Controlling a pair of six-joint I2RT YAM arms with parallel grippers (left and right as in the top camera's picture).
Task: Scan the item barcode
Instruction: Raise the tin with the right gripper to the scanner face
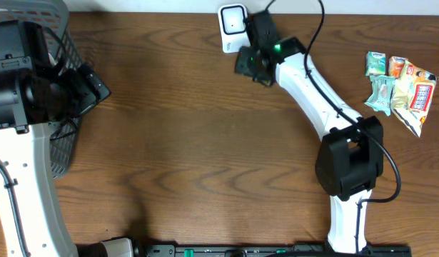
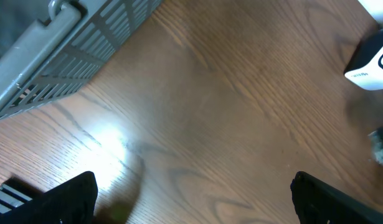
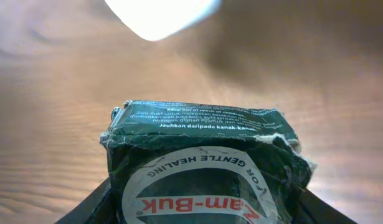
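My right gripper lays the Zam-Buk box across the lower teal packet and the big yellow snack packet point(image 1: 400, 83) next.
The item is a dark green Zam-Buk box point(image 3: 200, 143) wrapped in clear film, and my right gripper point(image 3: 200, 205) is shut on it, one dark finger on each side. In the overhead view the box point(image 1: 245, 64) hangs at the right gripper point(image 1: 252, 61), just below the white barcode scanner point(image 1: 232, 25) at the table's back edge. The scanner point(image 3: 160, 15) is a blurred white shape above the box in the right wrist view. No barcode shows on the faces I see. My left gripper point(image 2: 194, 199) hangs open over bare wood at the left.
A grey plastic basket point(image 1: 58, 28) stands at the back left, next to the left arm. Several snack packets point(image 1: 401, 82) lie at the right edge. The scanner point(image 2: 373, 59) also shows at the right of the left wrist view.
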